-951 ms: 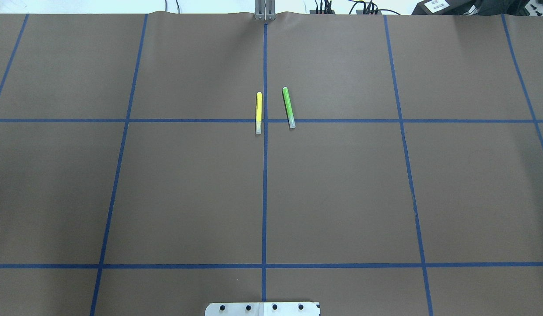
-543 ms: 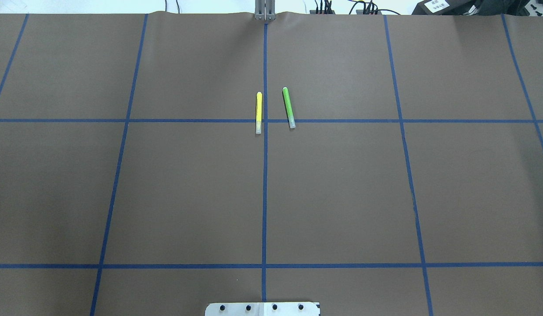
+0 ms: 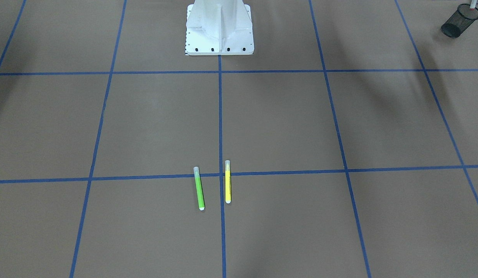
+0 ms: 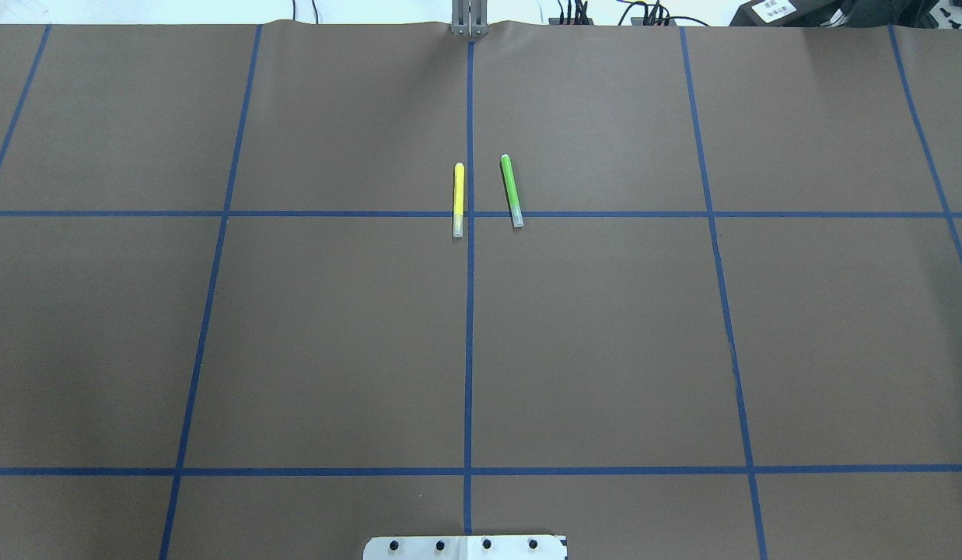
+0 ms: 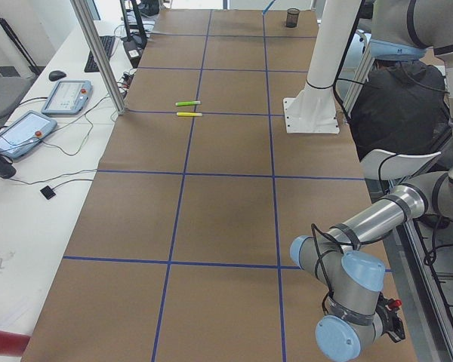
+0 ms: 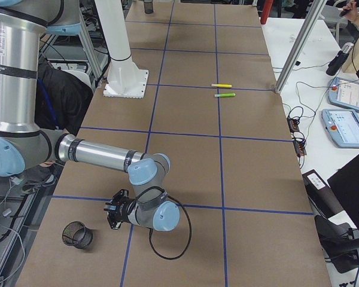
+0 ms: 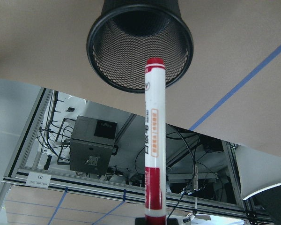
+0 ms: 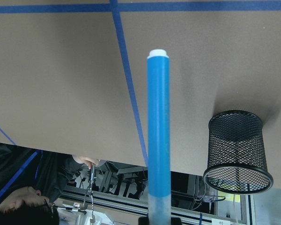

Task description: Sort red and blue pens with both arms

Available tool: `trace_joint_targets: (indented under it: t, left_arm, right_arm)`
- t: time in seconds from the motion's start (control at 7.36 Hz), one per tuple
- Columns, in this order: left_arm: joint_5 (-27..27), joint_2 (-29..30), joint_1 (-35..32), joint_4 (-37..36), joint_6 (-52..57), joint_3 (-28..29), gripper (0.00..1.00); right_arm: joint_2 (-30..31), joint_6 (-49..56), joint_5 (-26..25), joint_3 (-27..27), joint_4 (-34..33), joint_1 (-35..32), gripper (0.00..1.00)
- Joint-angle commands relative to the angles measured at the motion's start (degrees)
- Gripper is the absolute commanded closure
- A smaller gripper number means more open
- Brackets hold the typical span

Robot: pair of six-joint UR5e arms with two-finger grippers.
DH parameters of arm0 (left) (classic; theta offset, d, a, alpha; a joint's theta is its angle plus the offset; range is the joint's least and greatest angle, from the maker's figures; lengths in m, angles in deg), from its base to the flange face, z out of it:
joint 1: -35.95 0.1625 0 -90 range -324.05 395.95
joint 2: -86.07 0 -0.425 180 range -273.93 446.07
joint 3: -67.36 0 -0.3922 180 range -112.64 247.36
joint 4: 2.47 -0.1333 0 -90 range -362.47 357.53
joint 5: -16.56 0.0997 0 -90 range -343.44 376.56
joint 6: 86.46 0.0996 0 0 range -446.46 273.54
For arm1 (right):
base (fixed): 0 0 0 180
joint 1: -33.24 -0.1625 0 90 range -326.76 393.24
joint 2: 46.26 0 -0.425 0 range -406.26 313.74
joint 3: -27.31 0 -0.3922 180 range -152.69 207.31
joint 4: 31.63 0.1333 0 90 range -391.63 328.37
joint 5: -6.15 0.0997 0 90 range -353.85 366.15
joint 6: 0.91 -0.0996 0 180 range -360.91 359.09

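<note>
Next, I let go of the red-capped white marker with my left gripper inside the black mesh cup (image 7: pixel 139 29), so it leans against the cup's rim.
In the left wrist view the red-capped white marker (image 7: pixel 154 140) stands out from my left gripper (image 7: pixel 155 220), which is shut on its red end. Its free end points at the mouth of a black mesh cup (image 7: pixel 140 42) standing upright. The right wrist view shows the slim blue pen (image 8: pixel 158 122) held in my right gripper (image 8: pixel 159 219), white tip forward. Another black mesh cup (image 8: pixel 236 150) sits to the pen's right. From the table's right end, the right gripper (image 6: pixel 112 216) hangs just beside that cup (image 6: pixel 76 234). Both arms are outside the overhead view.
A yellow pen (image 4: pixel 458 199) and a green pen (image 4: pixel 512 190) lie side by side near the table's centre line on the brown, blue-taped table (image 4: pixel 605 350). The white robot base (image 3: pixel 219 29) stands at the near edge. Tablets (image 5: pixel 66 96) and cables lie beyond the far edge.
</note>
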Motion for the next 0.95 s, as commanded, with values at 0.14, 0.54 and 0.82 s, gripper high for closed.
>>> trace_joint_targets:
  t: [0.14, 0.54, 0.82]
  left_arm:
    - [-0.19, 0.51, -0.26, 0.17, -0.13, 2.43, 1.00]
    - [-0.27, 1.13, -0.26, 0.79, -0.13, 4.28, 1.00]
    - [-0.27, 1.74, -0.26, 2.53, -1.70, 5.68, 1.00]
  right_arm:
    - [-0.05, -0.18, 0.01, 0.30, 0.07, 0.00, 1.00]
    - [-0.58, -0.09, 0.18, 1.62, 0.16, 0.00, 1.00]
    - [-0.58, -0.09, 0.27, 1.62, 0.16, 0.00, 1.00]
